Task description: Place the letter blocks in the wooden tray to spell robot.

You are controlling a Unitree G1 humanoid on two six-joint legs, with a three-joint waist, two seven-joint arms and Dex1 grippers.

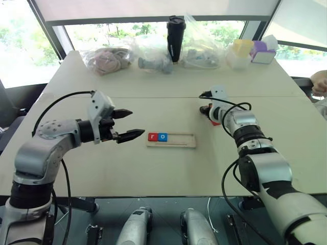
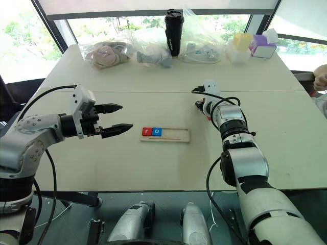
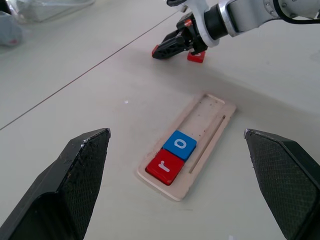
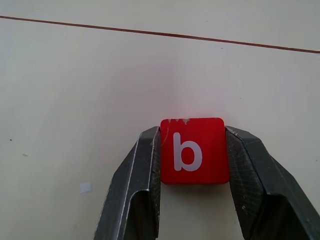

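Observation:
Next, I set the red b block on the table (image 1: 211,145) next to the wooden tray's bare end with my right gripper.
The wooden tray (image 1: 176,140) lies mid-table. A red r block (image 1: 153,137) and a blue o block (image 1: 162,137) sit side by side at its left end, and the rest of it is bare. My left gripper (image 1: 136,123) hovers open just left of the tray, pointing at it. Beyond and right of the tray, my right gripper (image 4: 192,131) is shut on a red b block (image 4: 194,151) down at the table top. Another red block (image 3: 196,57) lies under that gripper's body, its letter hidden.
Along the far edge stand clear plastic bags (image 1: 110,58), a black tumbler (image 1: 175,38), and yellow (image 1: 241,48) and purple (image 1: 263,51) boxes. A person's hand (image 1: 319,81) rests at the right edge. A seam (image 1: 153,97) crosses the table behind the tray.

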